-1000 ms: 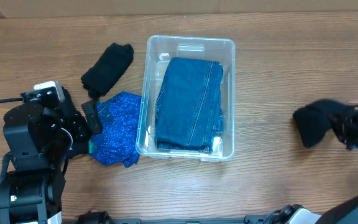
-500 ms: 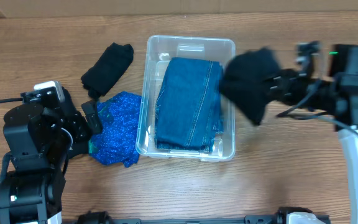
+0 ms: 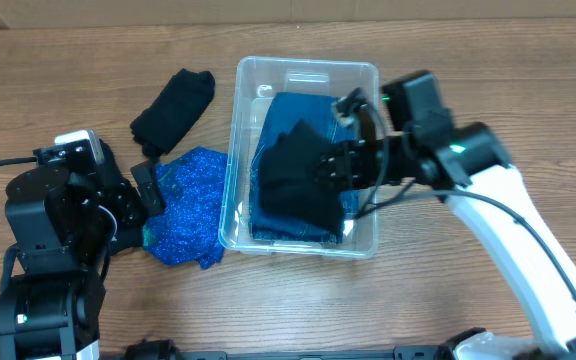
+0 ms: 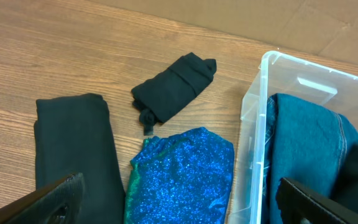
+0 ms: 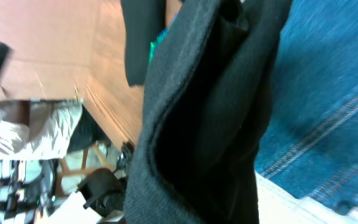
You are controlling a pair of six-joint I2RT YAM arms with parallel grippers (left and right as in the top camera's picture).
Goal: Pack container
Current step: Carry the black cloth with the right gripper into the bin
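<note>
My right gripper holds a black cloth hanging slanted across the jeans, so it should lower the cloth and settle it in the container (image 3: 318,230).
The clear container (image 3: 306,68) stands mid-table with folded blue jeans (image 3: 313,115) inside. My right gripper (image 3: 351,166) is shut on a black cloth (image 3: 296,185) and holds it over the jeans, inside the container's outline. In the right wrist view the black cloth (image 5: 204,124) fills the middle and hides the fingers, with the jeans (image 5: 328,106) behind it. My left gripper (image 4: 179,211) is open and empty above a blue glitter cloth (image 4: 185,174), just left of the container wall (image 4: 253,124).
A rolled black sock (image 3: 173,108) lies left of the container. A second folded black cloth (image 4: 73,149) lies left of the glitter cloth and is hidden under the left arm in the overhead view. Cardboard runs along the table's far edge.
My right arm swung left with the black cloth, from the table's right side to over the jeans in the container. The left arm has not moved.
</note>
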